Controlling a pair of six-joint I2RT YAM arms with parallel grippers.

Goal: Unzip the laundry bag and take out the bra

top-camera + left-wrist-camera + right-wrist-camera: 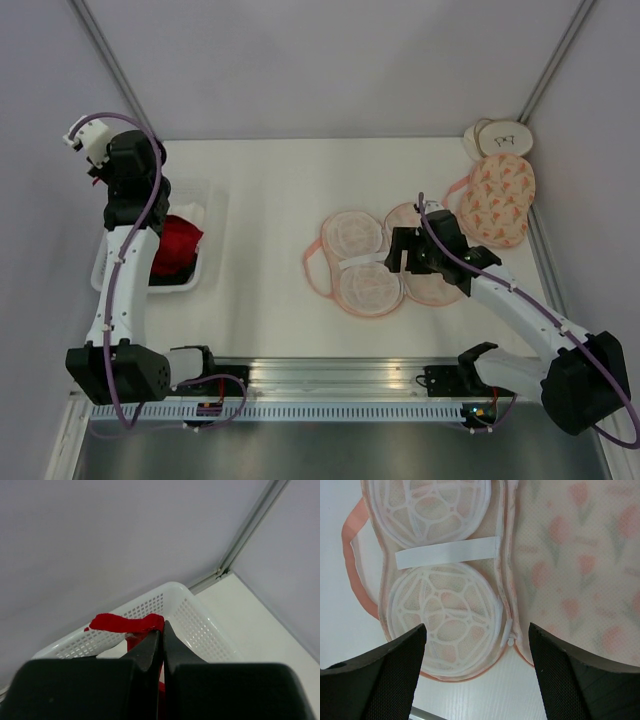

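I need to close my right gripper on the printed half's outer edge (461,294), the side of the laundry bag that is farthest from the white mesh cups.
The laundry bag (368,263) lies unzipped in the middle of the table, its two-lobed halves spread flat. The right wrist view shows its white ribbed mesh cups (445,610), its printed half (570,570) and a white zip pull (511,641). My right gripper (476,630) hovers open just above the bag, with nothing between its fingers. My left gripper (163,627) is raised over the white basket (200,625) and shut on a strap of the red bra (127,622). The rest of the bra (178,245) rests in the basket.
A rounder pouch (497,198) of the same print lies at the back right, touching the open bag's edge. Behind it sits a white round piece (497,137). The basket (110,262) stands at the table's left side. Walls close in the table on three sides.
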